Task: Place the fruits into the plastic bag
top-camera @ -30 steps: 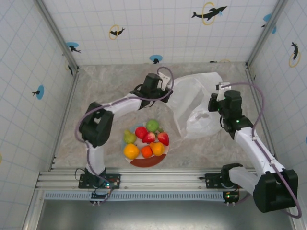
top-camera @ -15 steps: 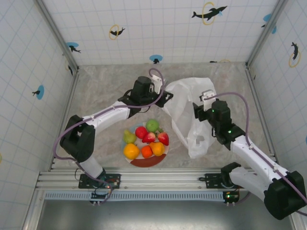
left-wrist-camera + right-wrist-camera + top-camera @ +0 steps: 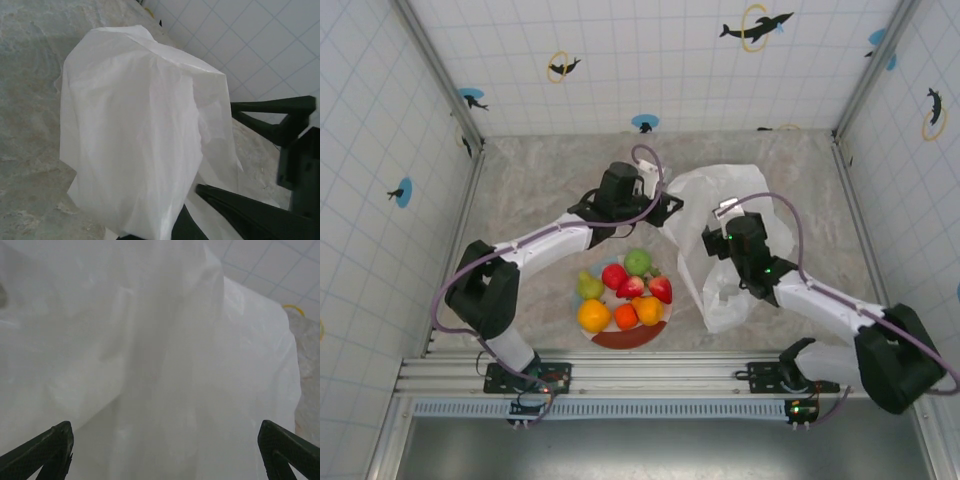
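The plastic bag's film sags across its opening, so next I take the bag's edge nearer the plate [image 3: 673, 240] with my left gripper while my right gripper spreads the bag's far side.
The fruits lie piled on a round plate [image 3: 630, 340]: a green apple [image 3: 638, 262], a red apple [image 3: 614, 275], a pear [image 3: 589, 286], three oranges [image 3: 593, 316] and strawberries [image 3: 661, 289]. The white plastic bag [image 3: 745, 200] hangs to their right. My left gripper [image 3: 667, 208] is shut on the bag's upper left edge and holds it up, and the film [image 3: 135, 125] drapes down from its jaws [image 3: 170, 231]. My right gripper [image 3: 712, 240] is open wide against the bag's side. Its fingers [image 3: 50, 450] stand far apart with the bag's film [image 3: 160, 380] in front of them.
The marble tabletop [image 3: 540, 170] is fenced by tiled walls on three sides. A metal rail [image 3: 640, 375] runs along the near edge, just below the plate. The right arm's dark links [image 3: 295, 150] show close beside the bag in the left wrist view.
My right gripper has opened and swung left along the bag toward the plate. The left gripper shifted slightly left with the bag's edge, and the bag now hangs narrower and lower.
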Robot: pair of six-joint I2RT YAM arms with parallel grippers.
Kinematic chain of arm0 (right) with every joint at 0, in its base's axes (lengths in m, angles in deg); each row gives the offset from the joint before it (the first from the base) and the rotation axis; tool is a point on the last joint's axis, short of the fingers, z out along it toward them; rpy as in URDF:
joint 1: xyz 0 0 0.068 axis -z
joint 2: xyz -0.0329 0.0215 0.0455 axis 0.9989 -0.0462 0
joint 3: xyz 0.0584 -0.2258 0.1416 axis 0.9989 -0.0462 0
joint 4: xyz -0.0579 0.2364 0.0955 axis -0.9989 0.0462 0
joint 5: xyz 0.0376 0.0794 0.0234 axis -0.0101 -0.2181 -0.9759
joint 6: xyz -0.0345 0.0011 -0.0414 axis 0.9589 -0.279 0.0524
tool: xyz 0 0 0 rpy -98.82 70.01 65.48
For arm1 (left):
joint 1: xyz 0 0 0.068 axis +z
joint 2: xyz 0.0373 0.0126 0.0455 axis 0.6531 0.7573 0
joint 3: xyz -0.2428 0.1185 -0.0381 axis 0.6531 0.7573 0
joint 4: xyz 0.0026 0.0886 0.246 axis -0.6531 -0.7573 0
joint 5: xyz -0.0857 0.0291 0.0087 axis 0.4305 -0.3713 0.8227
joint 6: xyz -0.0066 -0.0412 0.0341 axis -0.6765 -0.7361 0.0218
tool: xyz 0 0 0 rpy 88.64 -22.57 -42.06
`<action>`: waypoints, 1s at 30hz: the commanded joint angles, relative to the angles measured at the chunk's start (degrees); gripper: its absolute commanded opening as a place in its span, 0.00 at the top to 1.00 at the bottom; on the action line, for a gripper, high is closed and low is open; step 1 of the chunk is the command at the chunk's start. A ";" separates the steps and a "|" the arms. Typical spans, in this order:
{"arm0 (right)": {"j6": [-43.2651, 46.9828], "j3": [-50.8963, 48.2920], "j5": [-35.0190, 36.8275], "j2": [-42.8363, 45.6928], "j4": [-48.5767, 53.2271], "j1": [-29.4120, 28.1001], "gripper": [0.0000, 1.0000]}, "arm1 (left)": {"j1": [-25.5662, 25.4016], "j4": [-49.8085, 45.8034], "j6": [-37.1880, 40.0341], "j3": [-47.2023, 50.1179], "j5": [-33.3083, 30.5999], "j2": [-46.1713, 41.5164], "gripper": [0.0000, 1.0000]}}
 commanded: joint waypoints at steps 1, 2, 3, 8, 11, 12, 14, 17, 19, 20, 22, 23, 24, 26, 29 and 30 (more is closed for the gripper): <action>-0.30 5.12 11.38 -2.88 -3.08 -0.51 0.18 | -0.57 0.60 -0.77 1.09 1.22 -1.65 1.00; -0.31 5.50 12.39 -3.22 -3.23 -0.46 0.27 | -0.57 0.60 -0.81 1.30 1.16 -1.65 1.00; -0.28 6.04 12.83 -3.39 -2.94 -0.42 0.38 | -0.57 0.64 -0.82 1.62 0.91 -1.65 1.00; -0.02 10.36 12.33 -1.33 5.08 0.99 0.80 | -0.57 -0.51 -0.19 2.68 -1.85 -1.39 1.00; -1.49 13.11 9.31 1.81 13.13 3.87 0.93 | -0.57 -2.51 1.21 3.06 -4.44 -1.25 1.00; -2.83 14.48 6.42 2.63 16.54 5.61 0.95 | -0.57 -3.14 1.70 3.31 -5.41 -1.43 1.00; -4.88 16.58 -0.29 4.08 21.77 9.13 0.97 | -0.57 -3.96 2.81 4.01 -7.37 -1.93 1.00; -6.50 18.85 -6.96 5.03 26.69 12.55 1.00 | -0.58 -4.98 5.58 5.12 -10.63 -2.83 0.93; -7.04 19.63 -9.24 4.88 27.87 13.19 1.00 | -0.57 -5.20 6.46 5.54 -11.68 -3.13 0.82; -7.52 19.97 -10.23 4.66 28.13 13.24 1.00 | -0.57 -5.20 6.66 5.84 -11.76 -3.35 0.75; -8.71 20.85 -12.17 3.68 28.61 13.42 1.00 | -0.57 -4.95 6.72 6.36 -11.38 -3.91 0.65; -9.76 21.47 -13.35 3.14 28.82 13.69 1.00 | -0.57 -4.23 6.50 6.85 -10.95 -4.32 0.60; -11.02 22.11 -14.75 2.54 29.07 14.04 1.00 | -0.57 -3.70 6.32 7.48 -10.65 -4.74 0.55; -13.73 22.98 -18.60 1.79 29.05 14.94 1.00 | -0.57 -2.80 6.21 8.55 -10.05 -5.44 0.47; -17.69 23.63 -24.57 1.49 28.24 16.86 1.00 | -0.57 -1.86 6.05 10.47 -9.18 -6.37 0.40; -18.85 23.88 -26.36 1.49 27.96 17.59 1.00 | -0.57 -1.82 6.09 10.64 -9.06 -6.72 0.38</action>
